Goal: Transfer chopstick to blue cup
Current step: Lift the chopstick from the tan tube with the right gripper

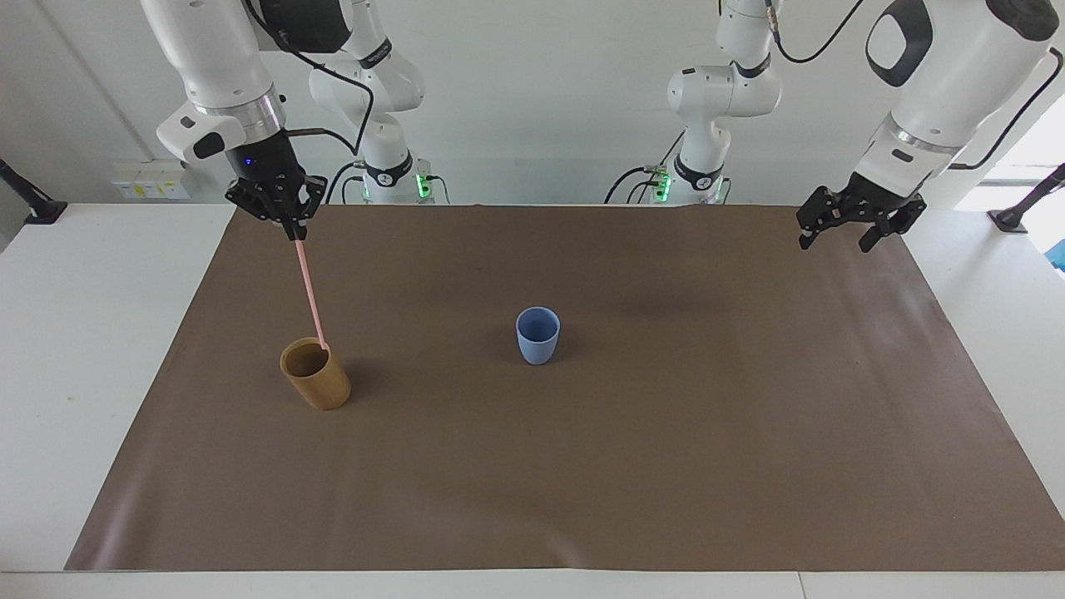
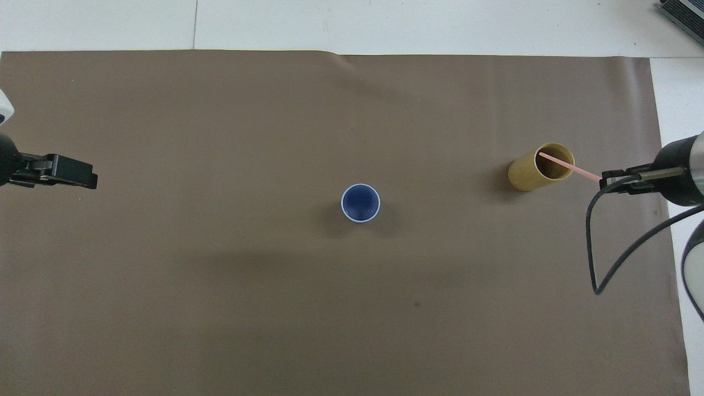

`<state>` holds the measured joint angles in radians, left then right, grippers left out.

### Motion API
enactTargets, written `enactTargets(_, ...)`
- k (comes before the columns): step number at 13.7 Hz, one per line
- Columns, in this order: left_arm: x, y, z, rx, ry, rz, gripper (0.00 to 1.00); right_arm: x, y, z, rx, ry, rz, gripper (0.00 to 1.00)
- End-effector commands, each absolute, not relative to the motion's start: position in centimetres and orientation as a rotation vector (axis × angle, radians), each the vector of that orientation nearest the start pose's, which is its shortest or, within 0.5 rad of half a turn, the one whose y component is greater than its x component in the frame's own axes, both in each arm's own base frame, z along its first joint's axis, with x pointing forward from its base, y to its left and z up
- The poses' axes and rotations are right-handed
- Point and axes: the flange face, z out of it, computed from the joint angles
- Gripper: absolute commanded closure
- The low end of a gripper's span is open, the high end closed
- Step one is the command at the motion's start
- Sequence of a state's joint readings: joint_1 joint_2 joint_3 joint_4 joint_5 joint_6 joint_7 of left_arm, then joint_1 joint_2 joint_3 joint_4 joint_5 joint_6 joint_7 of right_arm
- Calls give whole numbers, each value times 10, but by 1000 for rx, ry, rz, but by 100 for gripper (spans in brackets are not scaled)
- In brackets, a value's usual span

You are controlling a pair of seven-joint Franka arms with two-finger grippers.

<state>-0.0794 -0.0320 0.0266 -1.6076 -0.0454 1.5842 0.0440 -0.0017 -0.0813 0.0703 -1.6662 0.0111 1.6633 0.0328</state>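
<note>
My right gripper should let the pale-pink chopstick go inside the blue cup, leaning (image 2: 371, 209) against the cup's rim.
My right gripper (image 1: 293, 235) is shut on the top end of the pale-pink chopstick (image 1: 309, 289), high above the tan cup (image 1: 317, 378). The chopstick (image 2: 569, 168) hangs slanted, and its lower tip is just at the tan cup's (image 2: 529, 175) mouth. The blue cup (image 1: 537, 335) stands upright and empty in the middle of the mat, seen from above as a dark-blue opening (image 2: 360, 202). My left gripper (image 1: 835, 241) is open and holds nothing, raised over the mat's edge at the left arm's end (image 2: 88, 180).
A brown mat (image 1: 582, 466) covers most of the white table (image 1: 91, 333). The tan cup stands toward the right arm's end, level with the blue cup. A black cable (image 2: 597, 247) loops down from the right wrist.
</note>
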Motion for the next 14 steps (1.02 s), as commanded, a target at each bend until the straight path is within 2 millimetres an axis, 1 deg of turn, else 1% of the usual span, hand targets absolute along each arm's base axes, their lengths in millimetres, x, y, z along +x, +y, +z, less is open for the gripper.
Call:
enactTargets(1, 532, -38, 649, -3168, 193, 34, 0, 538, 93, 638, -3053, 99, -89, 100)
enactTargets(2, 523, -41, 658, -3169, 194, 18, 0, 536, 111, 640, -2985, 217, -81, 100)
enactTargets(3, 523, -42, 658, -3170, 194, 13, 0, 535, 123, 641, -2959, 308, -67, 100)
enactTargets(4, 520, -40, 655, -3169, 192, 37, 0, 532, 160, 638, -2958, 306, -46, 100)
enactTargets(5, 516, -36, 651, -3164, 196, 82, 0, 538, 181, 639, -2925, 386, -24, 100)
enactTargets(6, 515, -34, 656, -3148, 193, 70, 0, 543, 203, 640, -2861, 486, 19, 100)
enactTargets(7, 515, -33, 656, -3147, 185, 68, 0, 547, 229, 637, -2822, 534, 62, 100)
enactTargets(8, 512, -31, 657, -3149, 183, 68, 0, 553, 241, 629, -2808, 585, 89, 100)
enactTargets(9, 512, -30, 658, -3150, 167, 61, 0, 553, 258, 620, -2798, 625, 118, 100)
enactTargets(11, 510, -37, 657, -3149, 186, 82, 0, 545, 289, 608, -2760, 687, 201, 100)
enactTargets(13, 512, -39, 658, -3150, 194, 73, 0, 543, 313, 591, -2744, 723, 259, 100)
enactTargets(14, 512, -35, 658, -3151, 182, 75, 0, 542, 321, 582, -2750, 721, 283, 100)
